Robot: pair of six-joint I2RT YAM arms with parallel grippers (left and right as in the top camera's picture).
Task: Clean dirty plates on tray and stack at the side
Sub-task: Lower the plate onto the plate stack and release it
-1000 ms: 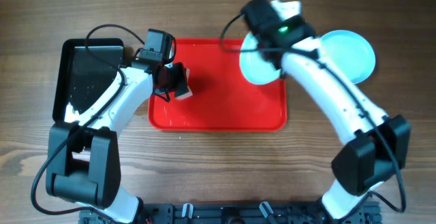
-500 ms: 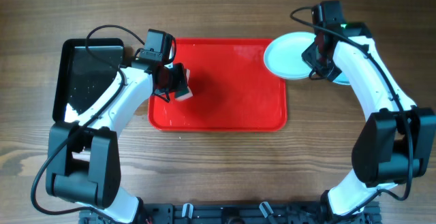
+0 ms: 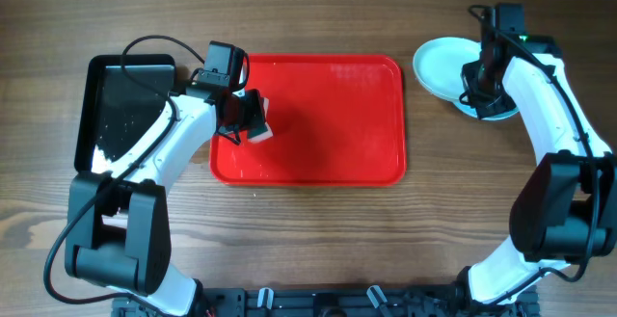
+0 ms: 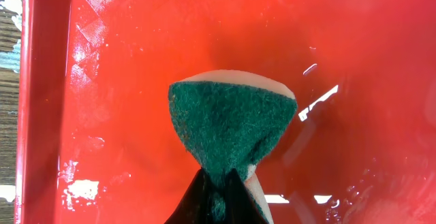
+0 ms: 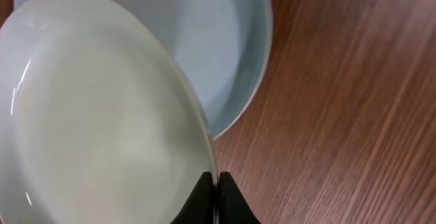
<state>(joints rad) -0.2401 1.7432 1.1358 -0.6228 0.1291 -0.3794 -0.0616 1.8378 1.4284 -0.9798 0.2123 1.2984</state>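
The robot's right gripper should release the pale plate on top of the pale blue plate (image 3: 484,80) (image 5: 144,11) beside the red tray.
The red tray (image 3: 328,115) lies mid-table with no plates on it. My left gripper (image 3: 241,118) (image 4: 221,183) is shut on a green scouring sponge (image 3: 258,130) (image 4: 231,122), which hangs over the tray's left part. To the right of the tray, my right gripper (image 3: 471,84) (image 5: 216,183) is shut on the rim of a pale plate (image 3: 442,65) (image 5: 102,115). It holds that plate tilted, just above a second pale blue plate (image 3: 497,113) (image 5: 225,40) that rests on the wood.
A glossy black tray (image 3: 125,105) sits at the far left, under the left arm. The red tray's floor is wet and shiny. Bare wooden table surrounds the trays and the plates.
My right arm has carried the plate rightward, from the red tray's upper right corner to above the plate on the table. The left arm and sponge have not moved.
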